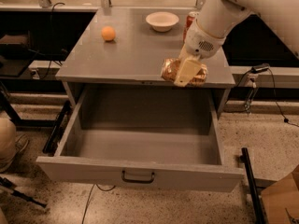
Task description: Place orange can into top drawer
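Next, my gripper lets go of the orange can on the middle of the drawer's bottom [139, 128], in line with the dark handle.
The orange can [172, 70], mottled orange-brown with a glossy surface, lies sideways in my gripper [185, 73]. The gripper is shut on it and holds it over the front right edge of the grey table top [135, 50], just above the back of the open top drawer [140, 143]. One pale finger [186, 72] crosses the orange can's front. The drawer is pulled far out and its inside is bare. Its flat front panel carries a small dark bail handle [138, 177]. My white arm [224, 8] comes in from the upper right.
A small orange ball [108, 33] lies at the table's back left. A white bowl [162, 20] stands at the back centre. A red can [190, 20] stands behind my wrist, partly hidden. Cables and dark rails lie on the speckled floor both sides.
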